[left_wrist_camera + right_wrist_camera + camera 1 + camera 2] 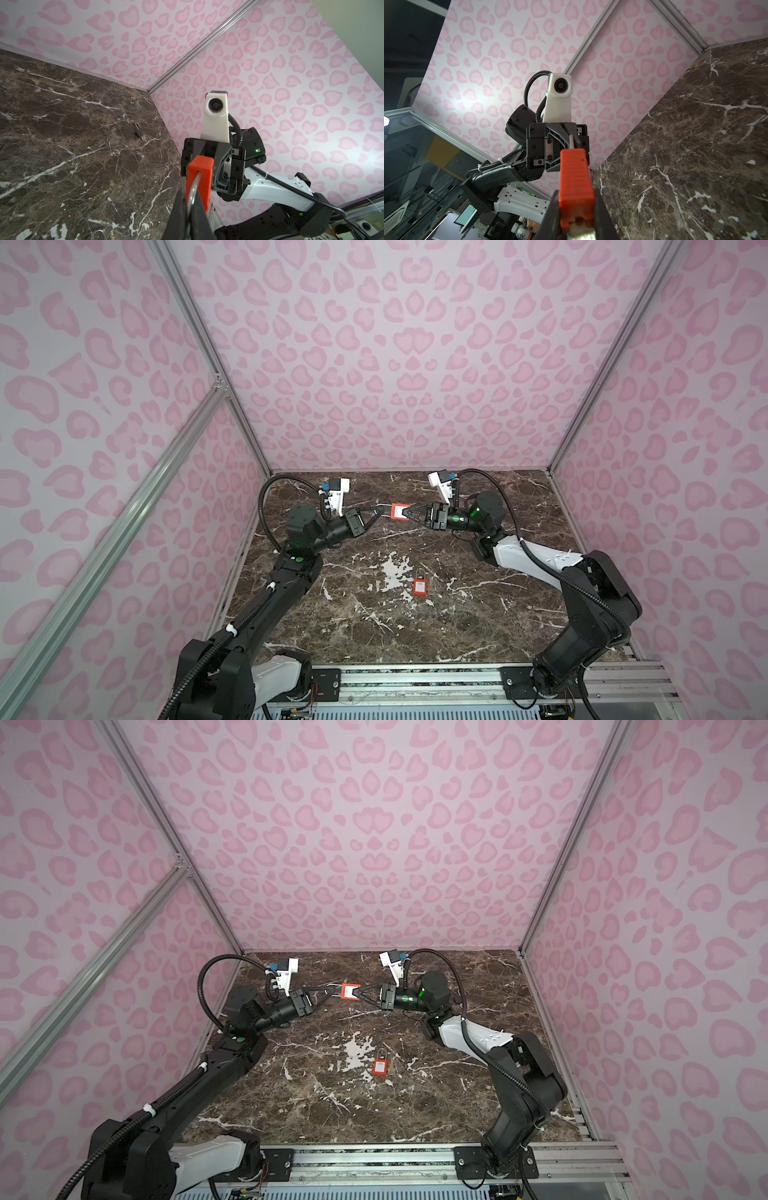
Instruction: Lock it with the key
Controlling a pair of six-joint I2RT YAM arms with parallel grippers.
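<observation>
My left gripper is holding only the silver shackle. It should take the red body (399,512), so my right gripper is free from the body to work the key.
A red padlock (398,512) (350,992) hangs in the air above the back of the table, held between both arms. My left gripper (380,510) (190,197) is shut on its silver shackle (196,182). My right gripper (409,513) (576,193) is shut on the ribbed red body (575,176), one finger on each side. A pale metal bit (580,233) shows at the body's keyhole end between the right fingers. It is too blurred to tell whether it is the key.
A second red padlock (420,587) (380,1067) lies flat on the dark marble table (374,635), nearer the front. A small dark object (138,133) lies on the table beneath the right arm. Pink-patterned walls close in three sides.
</observation>
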